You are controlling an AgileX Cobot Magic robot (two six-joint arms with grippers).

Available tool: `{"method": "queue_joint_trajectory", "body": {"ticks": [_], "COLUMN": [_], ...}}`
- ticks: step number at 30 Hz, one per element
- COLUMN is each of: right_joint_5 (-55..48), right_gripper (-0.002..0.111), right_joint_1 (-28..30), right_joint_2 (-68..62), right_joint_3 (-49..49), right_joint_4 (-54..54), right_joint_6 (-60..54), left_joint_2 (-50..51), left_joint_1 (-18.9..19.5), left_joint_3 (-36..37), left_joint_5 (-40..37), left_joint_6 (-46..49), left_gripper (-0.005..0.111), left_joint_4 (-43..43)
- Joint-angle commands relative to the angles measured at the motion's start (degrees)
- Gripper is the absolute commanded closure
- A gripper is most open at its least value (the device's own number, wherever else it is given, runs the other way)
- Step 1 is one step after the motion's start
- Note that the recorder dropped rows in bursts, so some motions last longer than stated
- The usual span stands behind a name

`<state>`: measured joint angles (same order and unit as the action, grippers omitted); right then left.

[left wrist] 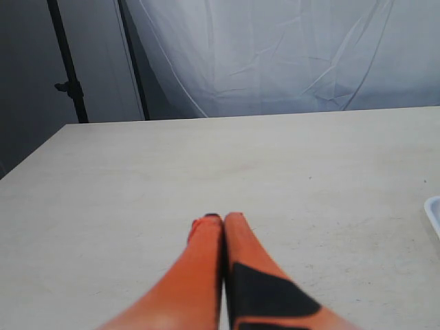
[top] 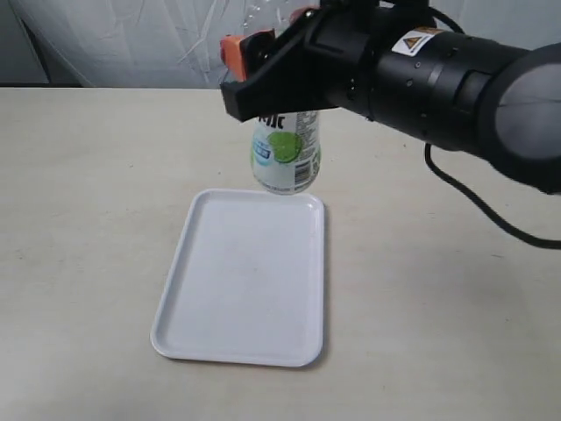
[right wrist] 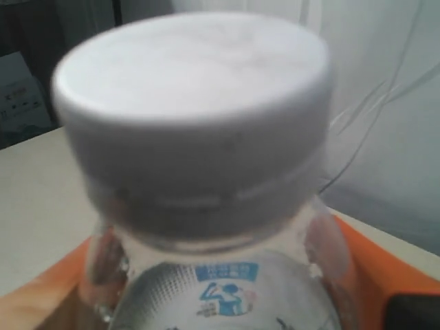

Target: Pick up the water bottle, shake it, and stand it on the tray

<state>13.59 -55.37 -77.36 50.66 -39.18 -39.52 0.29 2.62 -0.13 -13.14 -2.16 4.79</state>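
The robot's right gripper needs to release the water bottle, now held high above the tray, upright on the middle of the flat white tray [top: 251,283].
My right gripper [top: 272,61] is shut on the water bottle [top: 287,156], holding it upright in the air by its upper body, high above the tray [top: 243,277]. The label's green lime faces the exterior camera. In the right wrist view the white cap [right wrist: 189,117] fills the picture, with orange fingers [right wrist: 357,268] on both sides of the clear bottle [right wrist: 227,295]. The flat white tray lies on the table with nothing on it. My left gripper [left wrist: 221,221] is shut with nothing in it, low over bare table.
A white cloth backdrop [top: 131,39] hangs behind the beige table [top: 79,193]. A black stand pole [left wrist: 69,62] rises at the far table corner in the left wrist view. The tray's corner [left wrist: 433,210] shows at that view's edge. A black cable [top: 473,197] trails from the right arm.
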Motion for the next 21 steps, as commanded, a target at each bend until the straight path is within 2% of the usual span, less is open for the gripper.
{"method": "queue_joint_trajectory", "body": {"ticks": [1, 5, 6, 8, 16, 21], "right_joint_5": [7.2, 18.9, 25.3, 29.8, 29.3, 28.4], "right_gripper": [0.109, 0.109, 0.109, 0.109, 0.109, 0.109], "right_joint_1": [-3.2, -5.7, -6.0, -6.0, -6.0, -6.0], "right_joint_2": [-2.9, -7.8, -10.3, -13.9, -23.0, -23.5], "right_joint_3": [0.0, -3.4, -5.6, -7.6, -8.1, -8.1], "right_joint_4": [4.0, 12.9, 15.4, 15.9, 13.1, 12.9], "right_joint_6": [1.4, 11.5, 16.2, 21.3, 25.1, 27.1], "left_joint_2": [-0.3, -0.3, -0.3, -0.3, -0.3, -0.3], "left_joint_1": [0.1, 0.1, 0.1, 0.1, 0.1, 0.1], "left_joint_3": [0.1, 0.1, 0.1, 0.1, 0.1, 0.1], "left_joint_5": [0.3, 0.3, 0.3, 0.3, 0.3, 0.3], "left_joint_6": [-0.4, -0.4, -0.4, -0.4, -0.4, -0.4], "left_gripper": [0.107, 0.107, 0.107, 0.107, 0.107, 0.107], "left_joint_4": [0.0, 0.0, 0.0, 0.0, 0.0, 0.0]}}
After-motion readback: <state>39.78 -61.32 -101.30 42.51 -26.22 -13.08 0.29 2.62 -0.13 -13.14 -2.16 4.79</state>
